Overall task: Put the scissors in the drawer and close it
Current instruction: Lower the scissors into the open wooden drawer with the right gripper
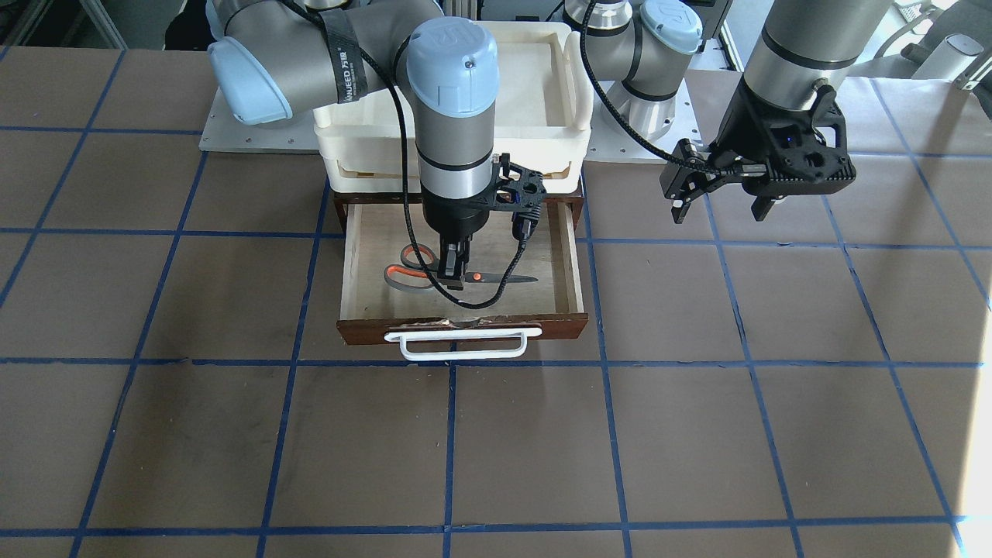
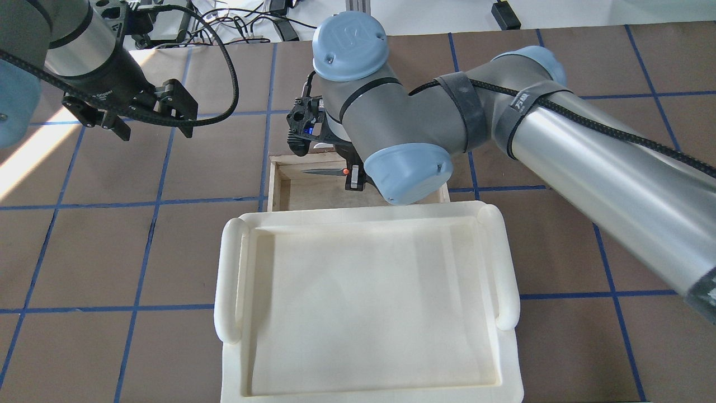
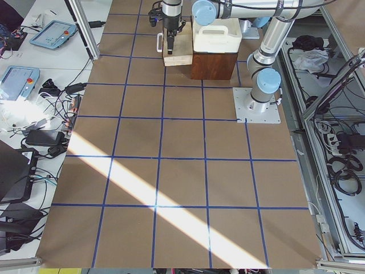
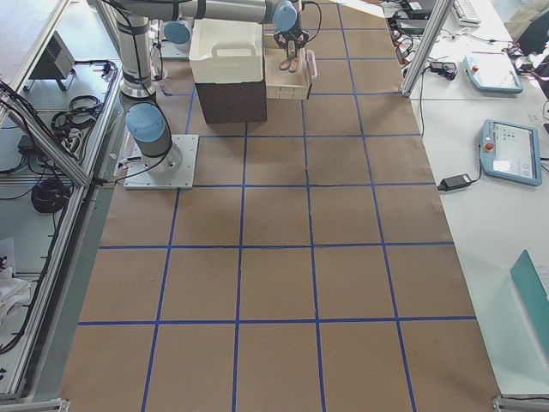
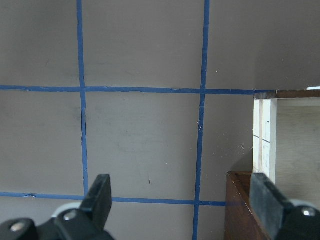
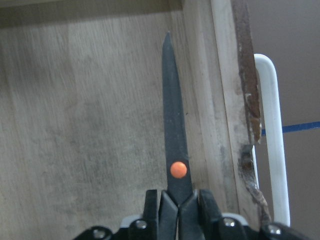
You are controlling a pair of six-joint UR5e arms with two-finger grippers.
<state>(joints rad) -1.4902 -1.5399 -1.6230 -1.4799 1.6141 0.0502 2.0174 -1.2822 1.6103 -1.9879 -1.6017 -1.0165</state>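
Note:
Next, my right gripper will release the scissors on the drawer's pale plywood bottom (image 1: 471, 283) (image 6: 122, 199), near the middle of the drawer.
The scissors (image 1: 399, 272), with grey handles lined orange and dark blades, are inside the open drawer (image 1: 356, 329), lying along its width. My right gripper (image 1: 453, 277) reaches down into the drawer and is shut on the scissors near the orange pivot. The right wrist view shows the blade (image 6: 172, 130) pointing away from my right gripper (image 6: 178, 205), low over the pale plywood floor beside the drawer front. I cannot tell whether it touches the floor. My left gripper (image 1: 721, 206) is open and empty, hovering above the table beside the drawer.
A cream-white tray (image 1: 341, 147) sits on top of the dark brown cabinet behind the drawer. The drawer's white bar handle (image 1: 463, 346) sticks out toward the operators' side. The drawer's side corner (image 5: 240, 200) shows in the left wrist view.

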